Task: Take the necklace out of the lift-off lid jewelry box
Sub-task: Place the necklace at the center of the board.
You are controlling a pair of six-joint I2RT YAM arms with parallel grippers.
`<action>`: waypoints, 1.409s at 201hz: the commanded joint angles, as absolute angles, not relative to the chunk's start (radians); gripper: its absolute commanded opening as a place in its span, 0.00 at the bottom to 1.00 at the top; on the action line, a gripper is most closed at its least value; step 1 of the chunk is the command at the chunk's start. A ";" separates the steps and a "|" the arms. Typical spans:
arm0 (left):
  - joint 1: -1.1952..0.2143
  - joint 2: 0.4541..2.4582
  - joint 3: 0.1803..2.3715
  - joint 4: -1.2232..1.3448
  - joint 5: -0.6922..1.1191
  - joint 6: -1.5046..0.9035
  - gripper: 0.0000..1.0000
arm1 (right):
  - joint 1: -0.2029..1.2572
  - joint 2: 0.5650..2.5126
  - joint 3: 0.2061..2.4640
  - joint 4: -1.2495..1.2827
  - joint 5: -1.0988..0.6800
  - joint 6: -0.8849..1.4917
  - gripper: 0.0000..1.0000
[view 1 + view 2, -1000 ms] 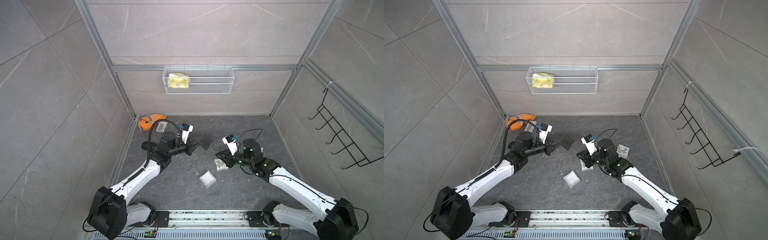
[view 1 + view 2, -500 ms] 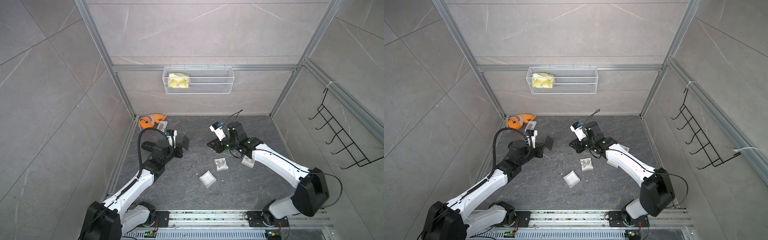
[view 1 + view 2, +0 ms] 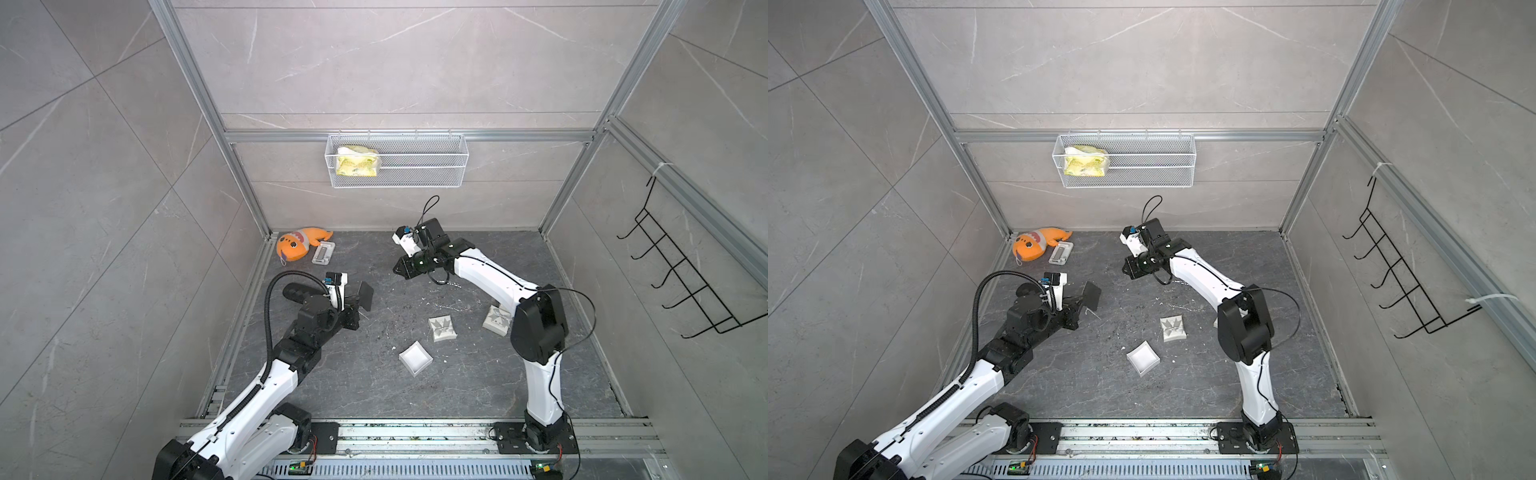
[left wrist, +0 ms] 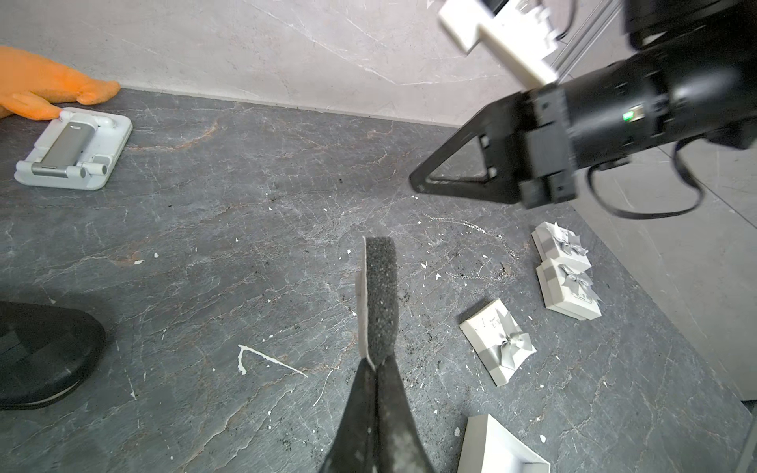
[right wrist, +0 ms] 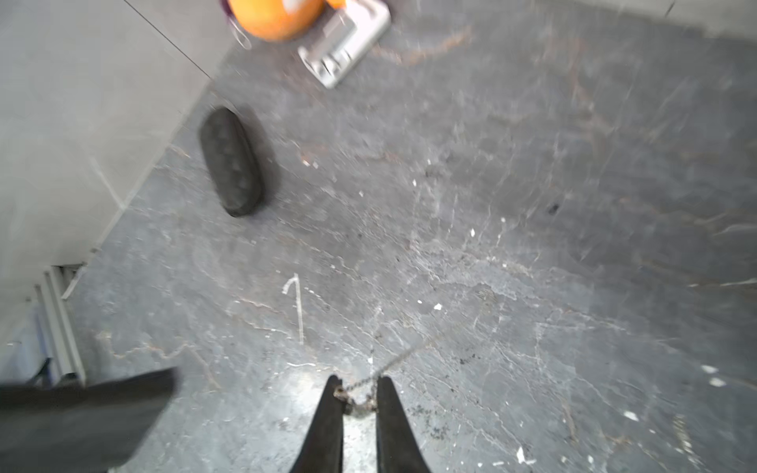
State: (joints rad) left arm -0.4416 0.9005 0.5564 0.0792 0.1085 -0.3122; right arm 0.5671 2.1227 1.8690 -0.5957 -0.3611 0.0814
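Note:
The thin silver necklace, now held over the back of the floor, will go down from my right gripper onto the bare floor [image 3: 416, 296] behind the bow-topped lid.
My right gripper [image 5: 356, 381] is shut on the thin silver necklace [image 5: 359, 407], whose chain trails off past the fingertips. In both top views that gripper [image 3: 398, 268] hovers over the back of the floor, well away from the boxes. The white box base [image 3: 415, 358] lies open with its bow-topped lid [image 3: 442, 328] beside it. My left gripper [image 4: 375, 365] is shut on a dark foam pad [image 4: 381, 295], held edge-up above the floor at the left [image 3: 365, 296].
Two closed bow-topped boxes [image 4: 561, 245] [image 4: 571, 293] lie near the right arm. Loose chains [image 4: 471, 225] rest on the floor. An orange plush [image 3: 297, 245], a white stand [image 3: 323, 254] and a black case [image 3: 297, 291] are at back left. A wire basket [image 3: 395, 160] hangs on the back wall.
My right gripper has moved from the boxes in the middle toward the back wall with the necklace. My left arm has drawn back to the left with the foam pad.

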 commanded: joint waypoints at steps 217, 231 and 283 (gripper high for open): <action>-0.439 0.999 0.616 0.171 0.427 -0.324 0.00 | 0.466 2.108 1.688 -0.794 0.077 0.079 0.40; -0.439 1.001 0.620 0.191 0.464 -0.332 0.00 | 0.466 2.059 1.661 -0.791 0.061 0.074 0.45; -0.440 1.049 0.675 0.226 0.641 -0.338 0.00 | 0.456 1.749 1.409 -0.625 -0.535 -0.051 0.51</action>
State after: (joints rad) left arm -0.4416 1.0294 0.6098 0.1551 0.5014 -0.3256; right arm 0.4583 1.9049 1.5074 -0.7200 -0.1761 0.0326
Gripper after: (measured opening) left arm 0.046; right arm 0.508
